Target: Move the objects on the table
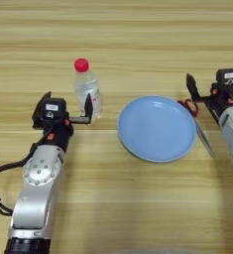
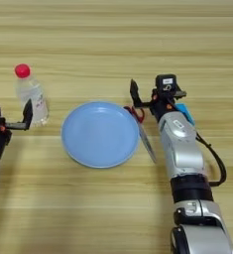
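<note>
The clear bottle should be gripped next by my left gripper around the body [image 1: 86,96], well below the red cap.
A clear bottle [image 1: 87,90] with a red cap stands upright on the table [image 1: 138,30], left of a round light-blue plate [image 1: 156,128]. My left gripper [image 1: 68,100] is open beside the bottle. Its right finger [image 1: 89,107] lies against the front of the bottle's lower part, and the bottle is not between the fingers. Red-handled scissors [image 2: 138,119] lie at the plate's right rim, blades pointing toward me. My right gripper [image 2: 155,91] is open just above the scissor handles and holds nothing. A bright-blue block [image 2: 185,113] peeks out from behind the right forearm.
The left forearm [image 1: 38,183] and right forearm [image 2: 182,149] reach in from the near edge. A black cable [image 2: 214,163] loops off the right arm.
</note>
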Tool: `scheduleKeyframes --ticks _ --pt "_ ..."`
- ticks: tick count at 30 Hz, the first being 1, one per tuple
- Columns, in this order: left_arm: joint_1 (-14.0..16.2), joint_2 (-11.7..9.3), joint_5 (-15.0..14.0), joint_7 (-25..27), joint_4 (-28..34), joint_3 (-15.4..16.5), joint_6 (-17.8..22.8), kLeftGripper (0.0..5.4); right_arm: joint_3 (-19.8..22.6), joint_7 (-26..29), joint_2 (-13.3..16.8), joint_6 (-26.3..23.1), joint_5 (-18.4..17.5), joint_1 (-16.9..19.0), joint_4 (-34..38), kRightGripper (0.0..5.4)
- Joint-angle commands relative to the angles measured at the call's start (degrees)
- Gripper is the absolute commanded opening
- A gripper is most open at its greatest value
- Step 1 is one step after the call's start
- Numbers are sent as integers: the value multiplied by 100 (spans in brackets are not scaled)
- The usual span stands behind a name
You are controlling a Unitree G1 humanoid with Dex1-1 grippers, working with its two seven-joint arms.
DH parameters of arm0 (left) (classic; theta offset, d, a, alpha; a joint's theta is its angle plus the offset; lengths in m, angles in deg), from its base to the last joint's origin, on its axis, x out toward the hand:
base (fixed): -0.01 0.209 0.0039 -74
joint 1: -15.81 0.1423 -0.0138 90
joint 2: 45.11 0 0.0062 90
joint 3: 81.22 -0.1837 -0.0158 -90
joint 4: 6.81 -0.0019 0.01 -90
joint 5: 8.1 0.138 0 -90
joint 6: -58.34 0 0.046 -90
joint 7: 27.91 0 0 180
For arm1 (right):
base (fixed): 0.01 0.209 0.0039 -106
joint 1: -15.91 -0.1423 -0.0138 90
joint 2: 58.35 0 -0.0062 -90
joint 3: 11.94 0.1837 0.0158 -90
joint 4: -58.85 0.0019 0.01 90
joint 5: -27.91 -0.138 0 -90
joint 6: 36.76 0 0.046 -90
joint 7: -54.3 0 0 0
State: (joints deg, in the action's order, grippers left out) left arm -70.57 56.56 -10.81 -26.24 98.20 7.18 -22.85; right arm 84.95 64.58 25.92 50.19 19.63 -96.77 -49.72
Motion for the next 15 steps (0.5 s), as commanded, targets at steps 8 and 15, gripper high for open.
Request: scheduleKeyframes --ticks 8,15 --pt "-229 1 121 34 -554 28 -153 540 -24 -68 -64 0 54 -106 27 536" --pt "-441 -28 104 71 -958 100 -334 540 -49 -90 -104 -4 63 -99 78 536"
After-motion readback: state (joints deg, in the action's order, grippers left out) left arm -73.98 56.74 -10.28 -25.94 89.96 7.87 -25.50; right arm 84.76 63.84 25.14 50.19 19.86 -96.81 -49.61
